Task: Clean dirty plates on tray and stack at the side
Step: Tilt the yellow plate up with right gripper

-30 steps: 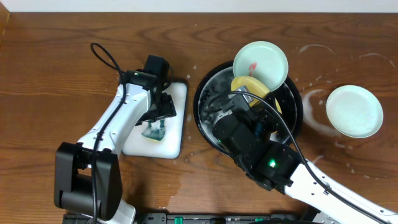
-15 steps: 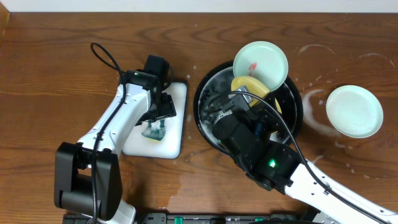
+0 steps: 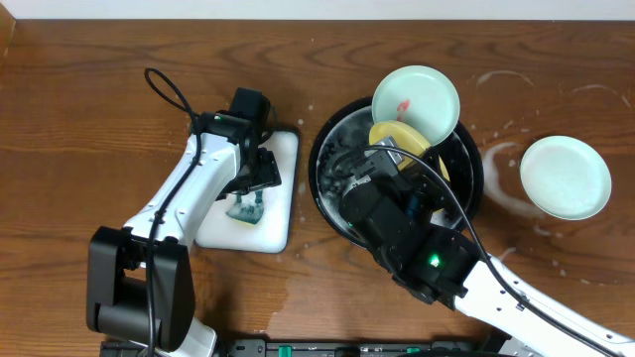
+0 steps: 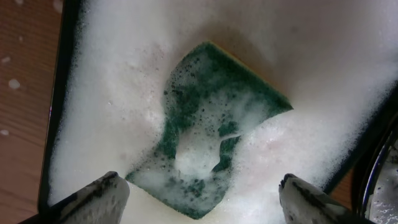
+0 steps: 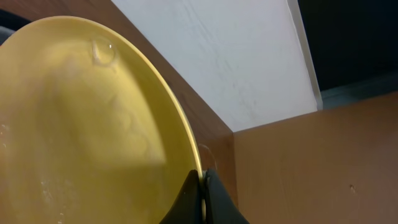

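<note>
Next, I let go of the yellow plate, now tilted over the black tray, with my right gripper on top of the mint-green plate (image 3: 564, 177) that is lying on the tabletop.
The black tray (image 3: 329, 149) sits right of centre. A mint-green plate with a red smear (image 3: 416, 100) leans on its far rim. The yellow plate (image 3: 397, 137) is held tilted over the tray; in the right wrist view my right gripper (image 5: 203, 186) is shut on its rim (image 5: 93, 124). Another mint-green plate (image 3: 566, 177) lies on the tabletop at the right. My left gripper (image 4: 199, 196) is open, its fingers either side of a foamy green sponge (image 4: 211, 130). In the overhead view it is over the white tray (image 3: 268, 213).
The white rectangular tray is full of soap foam (image 4: 124, 74). Whitish soapy streaks (image 3: 501, 164) mark the wood between the black tray and the right plate. The left arm (image 3: 189, 188) stretches across the left half of the table.
</note>
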Available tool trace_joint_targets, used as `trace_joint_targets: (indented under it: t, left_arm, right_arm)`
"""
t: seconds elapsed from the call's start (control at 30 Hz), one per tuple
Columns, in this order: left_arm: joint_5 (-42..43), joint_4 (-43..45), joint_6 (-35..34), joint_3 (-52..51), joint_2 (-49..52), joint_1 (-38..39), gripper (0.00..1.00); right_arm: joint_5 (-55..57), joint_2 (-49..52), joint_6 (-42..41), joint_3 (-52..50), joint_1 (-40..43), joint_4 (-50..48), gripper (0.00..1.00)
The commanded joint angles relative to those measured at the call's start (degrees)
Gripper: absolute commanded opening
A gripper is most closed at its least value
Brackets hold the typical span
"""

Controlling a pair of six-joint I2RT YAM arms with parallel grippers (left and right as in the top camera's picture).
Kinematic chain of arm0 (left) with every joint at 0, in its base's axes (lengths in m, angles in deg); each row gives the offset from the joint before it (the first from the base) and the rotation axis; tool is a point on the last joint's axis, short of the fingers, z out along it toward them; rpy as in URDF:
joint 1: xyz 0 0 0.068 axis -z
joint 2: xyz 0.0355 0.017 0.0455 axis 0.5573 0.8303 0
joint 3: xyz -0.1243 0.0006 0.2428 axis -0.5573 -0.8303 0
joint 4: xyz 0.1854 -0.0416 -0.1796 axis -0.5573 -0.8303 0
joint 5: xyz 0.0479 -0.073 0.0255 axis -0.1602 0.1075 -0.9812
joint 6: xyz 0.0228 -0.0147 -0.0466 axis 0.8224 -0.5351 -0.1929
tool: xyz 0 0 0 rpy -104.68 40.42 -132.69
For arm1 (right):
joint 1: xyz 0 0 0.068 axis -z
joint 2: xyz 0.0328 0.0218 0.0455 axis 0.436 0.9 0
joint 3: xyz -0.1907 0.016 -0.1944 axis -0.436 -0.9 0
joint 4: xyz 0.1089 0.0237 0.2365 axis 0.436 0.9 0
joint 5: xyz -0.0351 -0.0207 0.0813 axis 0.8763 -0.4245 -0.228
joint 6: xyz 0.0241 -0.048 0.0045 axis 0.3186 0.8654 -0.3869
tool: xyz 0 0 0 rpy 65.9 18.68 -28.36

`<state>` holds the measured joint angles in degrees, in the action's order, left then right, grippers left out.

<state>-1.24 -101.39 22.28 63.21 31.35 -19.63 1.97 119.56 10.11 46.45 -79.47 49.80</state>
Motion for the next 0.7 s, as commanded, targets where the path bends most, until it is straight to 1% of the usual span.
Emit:
trace_joint_targets:
  t: [0.0, 0.67]
  left_arm:
    - [-0.3, -0.1, 0.6, 0.1, 0.2, -0.2, 0.82]
    - [-0.3, -0.1, 0.6, 0.1, 0.2, -0.2, 0.82]
  right_arm:
    - [2.0, -1.0, 0.3, 0.2, -0.8, -0.2, 0.01]
    - [2.8, -1.0, 0.2, 0.2, -0.8, -0.2, 0.01]
